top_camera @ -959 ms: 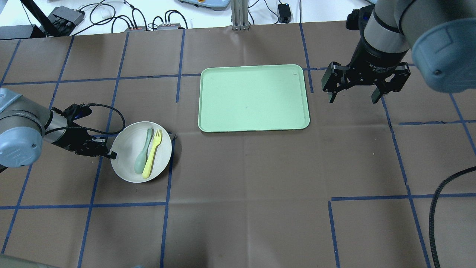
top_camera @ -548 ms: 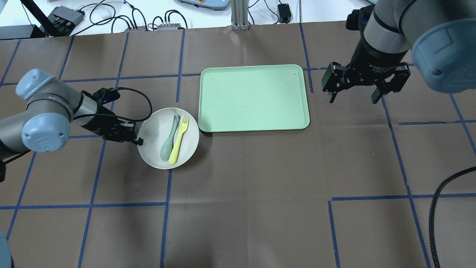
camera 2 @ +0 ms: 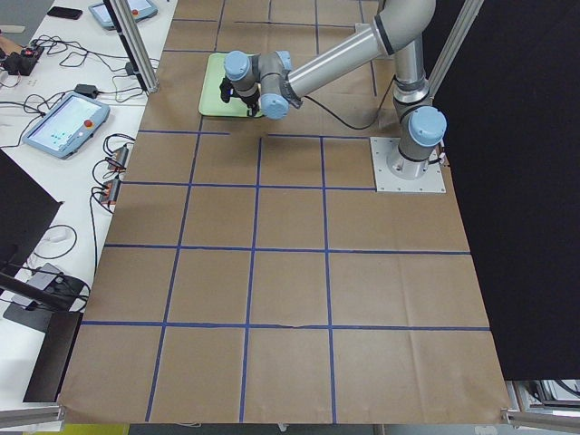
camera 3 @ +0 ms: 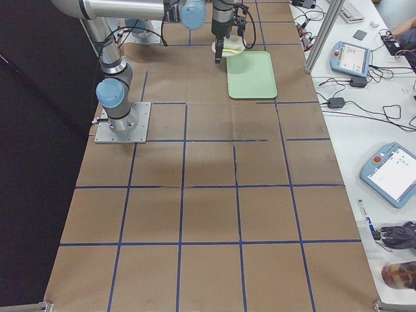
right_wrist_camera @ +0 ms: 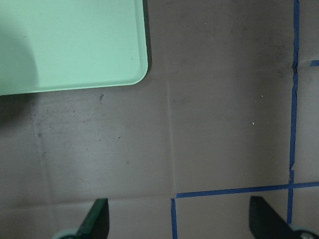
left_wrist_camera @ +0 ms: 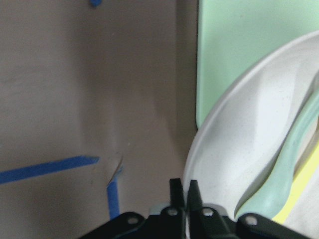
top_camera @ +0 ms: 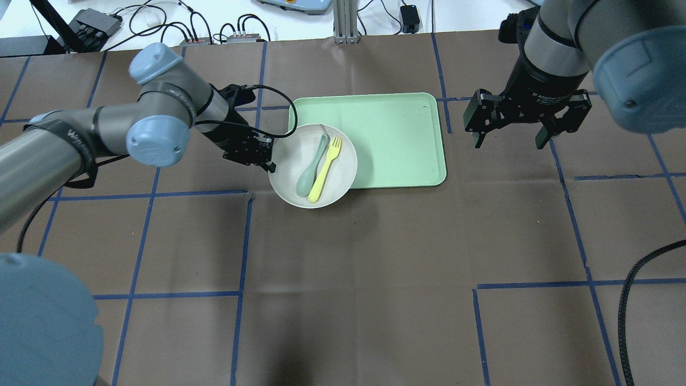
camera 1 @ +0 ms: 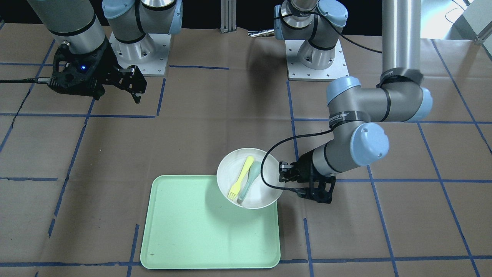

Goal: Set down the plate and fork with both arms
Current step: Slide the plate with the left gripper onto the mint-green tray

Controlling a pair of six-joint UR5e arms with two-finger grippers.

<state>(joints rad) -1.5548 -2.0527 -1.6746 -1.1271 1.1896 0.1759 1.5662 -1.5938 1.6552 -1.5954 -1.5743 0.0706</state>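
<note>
Next, my left gripper lets go of the off-white plate on the middle of the light-green tray point(camera 1: 219, 214).
The off-white plate point(top_camera: 338, 177) is held in the air, partly over the near left corner of the light-green tray point(top_camera: 396, 134). The pale-yellow fork point(top_camera: 325, 168) lies in it beside a grey-green spoon point(top_camera: 312, 166). My left gripper point(top_camera: 269, 161) is shut on the plate's left rim; the left wrist view shows both fingers pinching the rim point(left_wrist_camera: 185, 191). The front view shows the plate point(camera 1: 265, 194), the fork point(camera 1: 240, 178) and the left gripper point(camera 1: 282, 181). My right gripper point(top_camera: 509, 140) is open and empty, raised over the table right of the tray.
The tray point(camera 1: 184, 231) lies flat on the brown paper with blue tape lines. Cables and boxes point(top_camera: 96, 21) sit past the far edge. A black cable point(top_camera: 632, 300) hangs at the near right. The right wrist view shows the tray's corner point(right_wrist_camera: 75, 45).
My left arm has carried the plate with fork and spoon up and to the right, from the table's left side to over the tray's corner. The right arm has not moved.
</note>
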